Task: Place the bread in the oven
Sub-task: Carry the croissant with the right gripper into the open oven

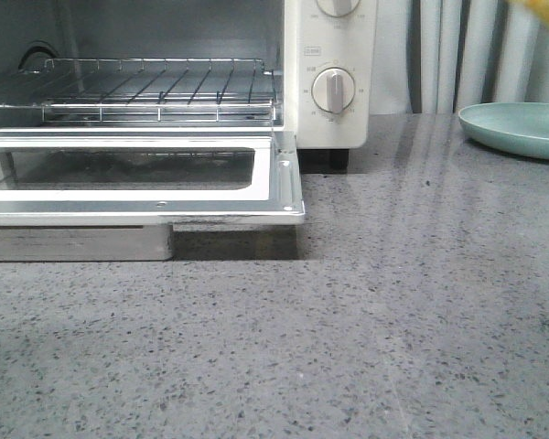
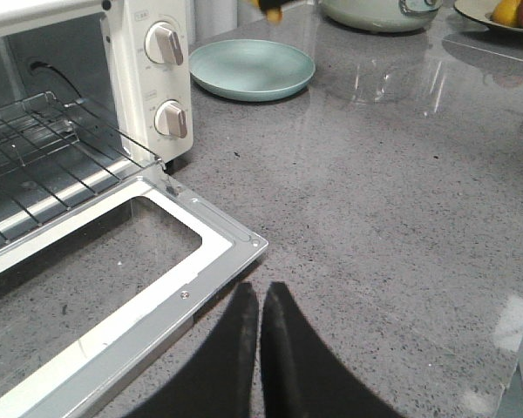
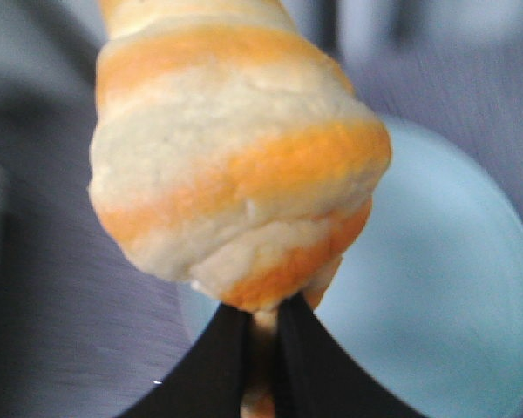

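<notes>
I need to use my right gripper to put the bread down near the middle of the bare wire rack (image 1: 108,77) inside the white oven.
The bread (image 3: 235,165), a golden-orange roll with cream stripes, is pinched by its end in my right gripper (image 3: 263,315), held in the air above the teal plate (image 3: 453,287). A yellow sliver of it shows at the front view's top right corner (image 1: 547,11) and at the top edge of the left wrist view (image 2: 270,10). The white oven (image 1: 329,73) stands at the left with its glass door (image 1: 146,178) dropped open and its wire rack (image 1: 146,87) bare. My left gripper (image 2: 260,300) is shut and empty, off at the front view's left edge.
The teal plate (image 1: 522,128) sits on the grey speckled counter to the right of the oven, also in the left wrist view (image 2: 251,70). A pale green pot (image 2: 379,10) and a fruit bowl (image 2: 501,16) stand further along. Curtains (image 1: 467,55) hang behind.
</notes>
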### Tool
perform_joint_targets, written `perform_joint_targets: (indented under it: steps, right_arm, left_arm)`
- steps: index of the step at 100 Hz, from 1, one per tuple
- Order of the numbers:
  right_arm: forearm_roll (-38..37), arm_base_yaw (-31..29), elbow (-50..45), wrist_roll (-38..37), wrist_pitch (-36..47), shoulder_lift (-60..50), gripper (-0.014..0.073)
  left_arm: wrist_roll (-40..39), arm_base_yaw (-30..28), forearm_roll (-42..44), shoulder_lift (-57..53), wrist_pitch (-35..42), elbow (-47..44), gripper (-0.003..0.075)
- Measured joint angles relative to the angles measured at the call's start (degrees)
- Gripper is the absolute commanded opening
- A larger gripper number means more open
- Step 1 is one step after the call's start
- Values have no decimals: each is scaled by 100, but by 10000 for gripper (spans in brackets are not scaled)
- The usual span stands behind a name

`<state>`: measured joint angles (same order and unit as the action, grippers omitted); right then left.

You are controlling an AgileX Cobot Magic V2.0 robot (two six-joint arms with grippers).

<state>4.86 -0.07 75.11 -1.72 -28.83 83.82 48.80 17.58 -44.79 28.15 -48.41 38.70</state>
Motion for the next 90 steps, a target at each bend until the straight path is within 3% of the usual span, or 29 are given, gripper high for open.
perform_joint_targets:
  steps: [10,22,34,48,64,90]
  right_arm:
    - [0,779,179,264,71,-728,-66]
    - [22,2156,507,612,113,-1237,-65]
    - [-15,3433,693,708,113,-1288,-65]
    - [-163,4490,703,745,113,-981,-65]
    - [-187,4967,703,745,-73,-257,-65]
    - [-230,5005,703,536,-92,828,-65]
  left_arm:
    - [0,0,0,0,221,0,-22]
    - [10,0,-13,0,631,0,-22]
    - [10,0,-33,0,901,0,-22]
    - [10,0,-46,0,960,0,-22]
    - [10,0,-46,0,790,0,-22]
    - [10,0,-46,-371,266,0,-22]
